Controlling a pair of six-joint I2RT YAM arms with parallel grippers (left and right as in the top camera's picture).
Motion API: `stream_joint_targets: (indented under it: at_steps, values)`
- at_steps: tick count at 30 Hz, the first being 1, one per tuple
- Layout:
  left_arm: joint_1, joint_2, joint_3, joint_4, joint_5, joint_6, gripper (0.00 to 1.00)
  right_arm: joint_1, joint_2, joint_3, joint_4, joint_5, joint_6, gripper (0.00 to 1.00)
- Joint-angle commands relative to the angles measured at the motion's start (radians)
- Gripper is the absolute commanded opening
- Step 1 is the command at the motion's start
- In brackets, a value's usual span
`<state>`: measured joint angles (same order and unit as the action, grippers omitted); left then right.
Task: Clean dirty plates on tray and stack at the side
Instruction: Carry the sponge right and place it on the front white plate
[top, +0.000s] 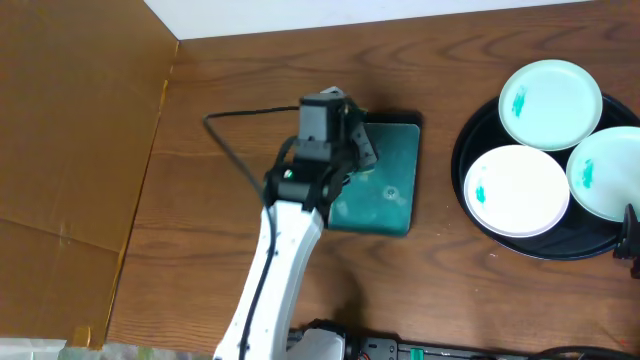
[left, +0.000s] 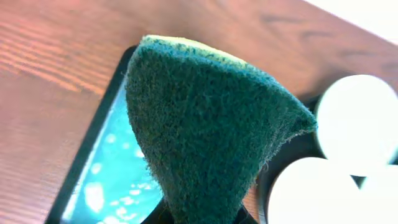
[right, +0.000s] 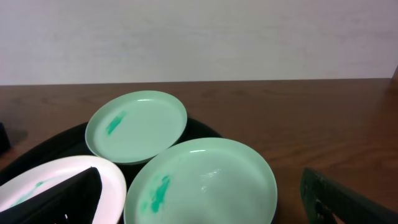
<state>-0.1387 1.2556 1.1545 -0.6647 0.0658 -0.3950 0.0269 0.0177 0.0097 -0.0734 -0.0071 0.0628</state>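
Note:
My left gripper is going to release the dark green scouring sponge, now over the teal-green rectangular tray, on the front plate in the round black tray (top: 519, 207) (left: 316, 213).
Three dirty plates lie in the round black tray (top: 462, 165) at the right: one at the back (top: 550, 103), one at the front left (top: 516, 190), one at the right (top: 608, 172), each with a teal smear. My left gripper (top: 352, 150) hovers over the teal-green rectangular tray (top: 385, 195), left of the black tray, and is shut on a dark green scouring sponge (left: 205, 124). My right gripper (right: 199, 186) is open and empty beside the right plate (right: 211, 162). The other plates also show in the right wrist view, one behind (right: 137, 124) and one to the left (right: 37, 183).
A brown cardboard panel (top: 70, 130) covers the left side of the wooden table. A black cable (top: 235, 140) loops left of the left arm. The table's back edge meets a white wall (top: 400, 12). The right arm (top: 630, 235) sits at the right edge.

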Motion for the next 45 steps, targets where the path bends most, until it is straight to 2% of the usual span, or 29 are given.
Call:
stream_joint_targets:
  at_steps: [1,6,15,23,33,36,38,39,41,43,45]
  values:
    - [0.002,-0.044,0.018,0.001,0.129,-0.050,0.07,-0.006,-0.003,-0.004,-0.001,0.002,-0.012,0.99]
    - [-0.039,-0.032,0.012,-0.001,0.267,-0.137,0.07,-0.006,-0.003,-0.005,-0.001,0.002,-0.012,0.99]
    - [-0.299,0.137,-0.007,0.008,0.255,-0.245,0.07,-0.006,-0.003,-0.004,-0.001,0.002,-0.012,0.99]
    - [-0.526,0.394,-0.007,0.212,0.254,-0.325,0.07,-0.006,-0.003,-0.004,-0.001,0.002,-0.012,0.99]
    - [-0.641,0.568,-0.007,0.361,0.058,-0.325,0.08,-0.006,-0.003,-0.005,-0.001,0.002,-0.012,0.99]
    - [-0.645,0.582,-0.007,0.391,-0.029,-0.325,0.15,-0.006,-0.003,-0.004,-0.001,0.002,-0.012,0.99]
    - [-0.644,0.591,-0.007,0.417,-0.053,-0.325,0.17,-0.006,-0.003,-0.004,-0.001,0.002,-0.012,0.99]
    - [-0.645,0.597,-0.007,0.429,-0.057,-0.325,0.23,-0.006,-0.003,-0.004,-0.001,0.002,-0.012,0.99]
    - [-0.645,0.609,-0.007,0.449,-0.055,-0.325,0.27,-0.006,-0.003,-0.005,-0.001,0.002,-0.012,0.99]
    - [-0.645,0.613,-0.007,0.461,-0.055,-0.325,0.39,-0.006,-0.003,-0.004,-0.001,0.002,-0.012,0.99]
    - [-0.645,0.613,-0.007,0.467,-0.055,-0.325,0.42,-0.006,-0.003,-0.005,-0.001,0.002,-0.012,0.99]
